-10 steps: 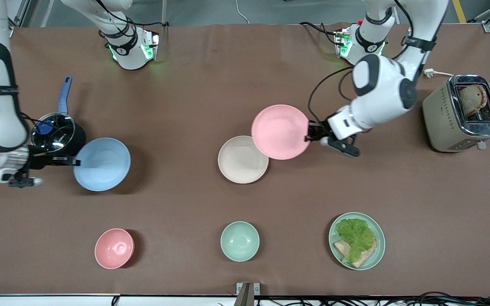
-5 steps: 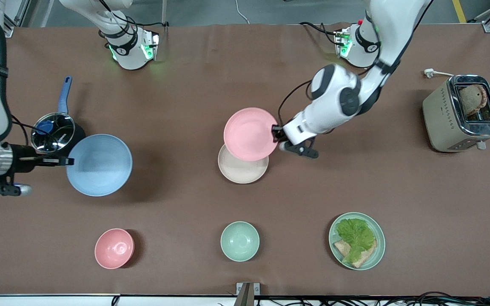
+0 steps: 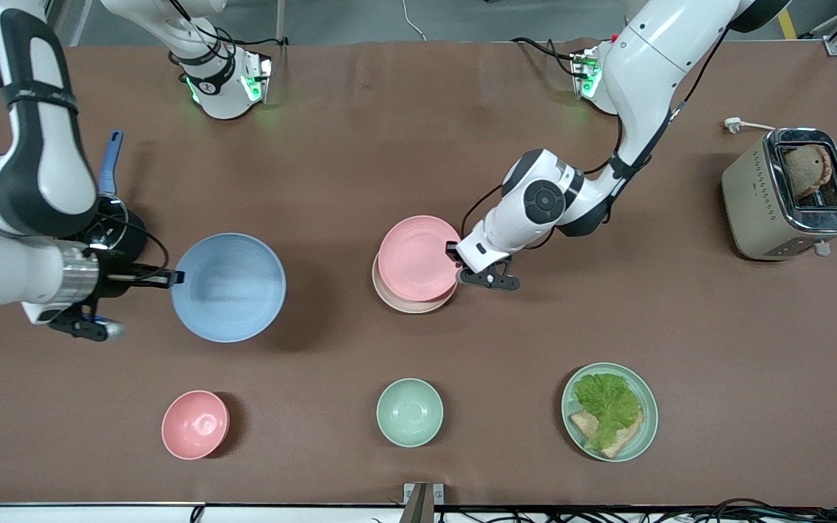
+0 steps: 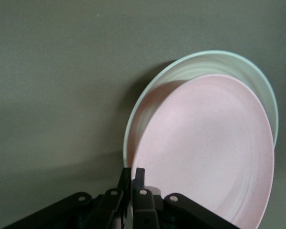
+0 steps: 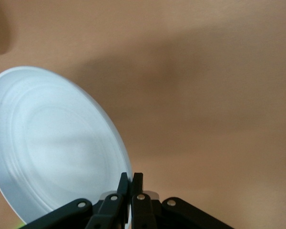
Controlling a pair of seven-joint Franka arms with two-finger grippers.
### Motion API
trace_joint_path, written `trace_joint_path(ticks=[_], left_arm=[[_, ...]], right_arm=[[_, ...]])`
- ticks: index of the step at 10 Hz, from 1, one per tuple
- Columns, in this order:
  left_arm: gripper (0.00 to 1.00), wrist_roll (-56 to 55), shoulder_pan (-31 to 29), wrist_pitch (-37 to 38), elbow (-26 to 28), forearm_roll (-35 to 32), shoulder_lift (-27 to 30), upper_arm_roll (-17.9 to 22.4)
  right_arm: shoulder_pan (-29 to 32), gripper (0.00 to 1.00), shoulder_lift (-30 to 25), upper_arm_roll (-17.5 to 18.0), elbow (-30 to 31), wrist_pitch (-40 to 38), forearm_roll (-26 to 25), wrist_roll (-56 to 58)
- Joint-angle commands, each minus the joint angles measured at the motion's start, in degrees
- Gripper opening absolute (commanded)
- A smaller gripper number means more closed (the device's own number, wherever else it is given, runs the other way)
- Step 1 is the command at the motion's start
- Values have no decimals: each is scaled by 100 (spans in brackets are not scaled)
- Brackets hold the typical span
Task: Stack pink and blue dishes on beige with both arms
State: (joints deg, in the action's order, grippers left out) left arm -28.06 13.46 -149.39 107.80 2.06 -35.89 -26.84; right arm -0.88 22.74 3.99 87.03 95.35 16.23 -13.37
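Next, my right gripper sets the pale blue plate down so that it rests on top of the pale pink plate (image 3: 429,253).
My left gripper (image 3: 453,252) is shut on the rim of the pale pink plate (image 3: 417,258). That plate lies low over the cream-beige plate (image 3: 411,306), covering all but a thin crescent of it. The left wrist view shows the pink plate (image 4: 205,148) tilted over the beige plate's rim (image 4: 219,59), with the left gripper (image 4: 132,174) pinching its edge. The right gripper (image 3: 175,277) is shut on the rim of the pale blue plate (image 3: 228,287), held above the table toward the right arm's end. In the right wrist view the blue plate (image 5: 52,152) hangs from the right gripper (image 5: 132,179).
A black pot with a blue handle (image 3: 107,218) stands by the right forearm. Nearer the camera sit a pink bowl (image 3: 195,424), a mint bowl (image 3: 409,412) and a green plate with lettuce and bread (image 3: 609,411). A toaster (image 3: 789,192) stands at the left arm's end.
The left arm carried the pink plate over the beige plate and lowered it. The right arm moved the blue plate toward the middle of the table.
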Motion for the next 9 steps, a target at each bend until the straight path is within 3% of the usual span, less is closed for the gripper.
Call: trace_joint_path(ticks=[1,2,4,6,7,9], left_arm=[[66,-453,34,-38,-372,-302,-400,-5],[100,-437,17,-20,-391,-311,-340,-5],[100,-349,-228,529,-260,-311,359,-40],[100,-287,-606,1881,-259,-294,1326,-102],[100,-218,-729,2522,-259,-294,1713,-15],[100,596,-819,3184,-215,-285,2312,537]], right_arm=[[27,1,-269,583,445,385,-146,-447],[18,1,-401,794,716,648,-146,-569],[26,1,-542,1259,1122,975,-146,-868],[9,2,-534,1734,1551,1378,-138,-1027],[-9,2,-525,2076,1911,1920,-129,-1324],[-105,2,-481,2578,2475,3080,-129,-1861]])
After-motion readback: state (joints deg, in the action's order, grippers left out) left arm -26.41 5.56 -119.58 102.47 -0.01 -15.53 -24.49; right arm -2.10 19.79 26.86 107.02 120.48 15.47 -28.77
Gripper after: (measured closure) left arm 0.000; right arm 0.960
